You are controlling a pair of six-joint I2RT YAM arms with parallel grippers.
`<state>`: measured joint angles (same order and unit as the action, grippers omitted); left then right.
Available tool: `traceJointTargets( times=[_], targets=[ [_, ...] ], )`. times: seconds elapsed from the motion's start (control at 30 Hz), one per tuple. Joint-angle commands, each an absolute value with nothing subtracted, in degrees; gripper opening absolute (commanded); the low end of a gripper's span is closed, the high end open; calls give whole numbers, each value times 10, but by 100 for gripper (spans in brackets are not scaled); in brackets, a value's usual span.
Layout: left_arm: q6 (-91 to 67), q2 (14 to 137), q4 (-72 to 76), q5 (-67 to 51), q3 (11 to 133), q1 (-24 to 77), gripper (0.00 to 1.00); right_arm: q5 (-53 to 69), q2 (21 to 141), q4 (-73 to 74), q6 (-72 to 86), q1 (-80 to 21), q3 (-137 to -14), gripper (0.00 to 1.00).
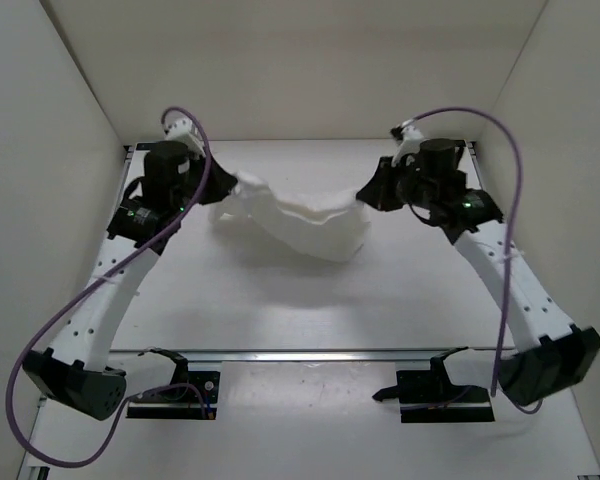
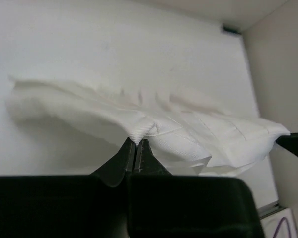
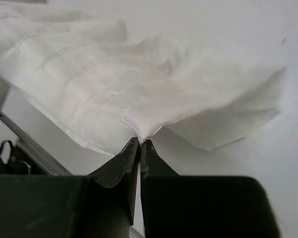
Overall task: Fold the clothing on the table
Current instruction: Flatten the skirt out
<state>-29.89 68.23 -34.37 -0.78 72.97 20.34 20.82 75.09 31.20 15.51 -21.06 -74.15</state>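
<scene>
Next, my left gripper releases the corner of the white clothing so that it rests on the bare table (image 1: pixel 255 293), between the clothing and the metal rail.
The white clothing (image 1: pixel 300 222) hangs stretched between my two grippers above the far half of the table (image 1: pixel 300 310), sagging in the middle. My left gripper (image 1: pixel 232 184) is shut on its left edge. In the left wrist view the black fingertips (image 2: pixel 128 151) pinch a fold of the clothing (image 2: pixel 139 116). My right gripper (image 1: pixel 363 193) is shut on the right edge. The right wrist view shows its tips (image 3: pixel 131 151) pinching a peak of the clothing (image 3: pixel 139 89), which spreads away above them.
White walls (image 1: pixel 40 150) close in the table on the left, back and right. A metal rail (image 1: pixel 310 354) crosses the table near the arm bases. Purple cables (image 1: pixel 70 310) loop off both arms.
</scene>
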Motion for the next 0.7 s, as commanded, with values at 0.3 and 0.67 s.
traceJointTargets(
  times=[0.3,0.67],
  targets=[
    [-264,650,-477,-41,994,186,0,263,677,445,188,-224,-971,0],
    [-218,862,-426,-115,981,113,0,267,923,439,127,-169,-1153,0]
  ],
)
